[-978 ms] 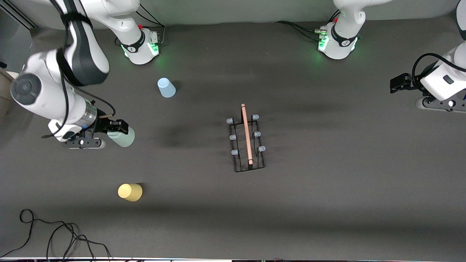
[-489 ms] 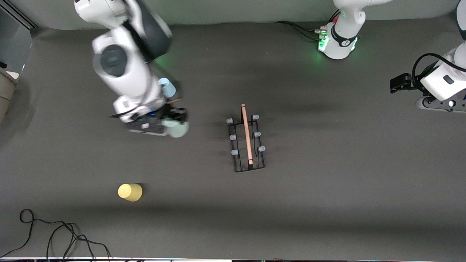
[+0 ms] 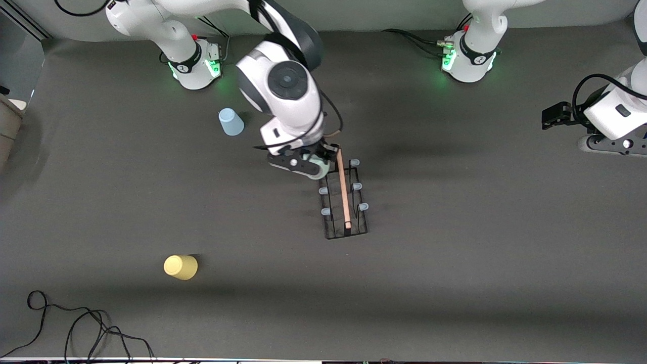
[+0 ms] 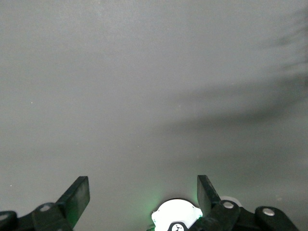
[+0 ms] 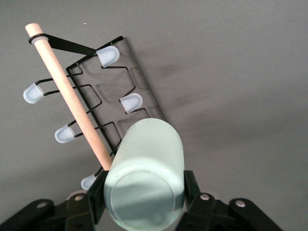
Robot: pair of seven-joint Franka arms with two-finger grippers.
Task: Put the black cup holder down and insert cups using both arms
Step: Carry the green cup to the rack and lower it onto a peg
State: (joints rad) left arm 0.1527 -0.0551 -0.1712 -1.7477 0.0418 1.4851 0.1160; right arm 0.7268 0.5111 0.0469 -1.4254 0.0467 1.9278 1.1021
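Observation:
My right gripper will release the pale green cup, now held over the rack's end prong, on the rack's back prong point(image 3: 322, 178) point(image 5: 150, 145) that faces the light blue cup.
The black cup holder point(image 3: 343, 202) stands mid-table, its wooden rod handle point(image 3: 343, 187) on top and pale-blue-tipped prongs along both sides; it also shows in the right wrist view point(image 5: 103, 103). My right gripper point(image 3: 316, 164) is shut on the pale green cup point(image 3: 317, 167) point(image 5: 147, 173), held over the rack's end prong on the side toward the right arm's end. The light blue cup point(image 3: 230, 122) stands near the right arm's base. The yellow cup point(image 3: 180, 267) stands nearer the front camera. My left gripper point(image 3: 551, 115) point(image 4: 142, 192) is open and empty, waiting at its end of the table.
A black cable point(image 3: 76, 328) lies coiled near the table's front edge at the right arm's end. Green-lit arm bases point(image 3: 194, 63) point(image 3: 467, 58) stand along the table's back edge.
My right arm has swung fast from its end of the table to the rack, carrying the pale green cup. The left arm has not moved.

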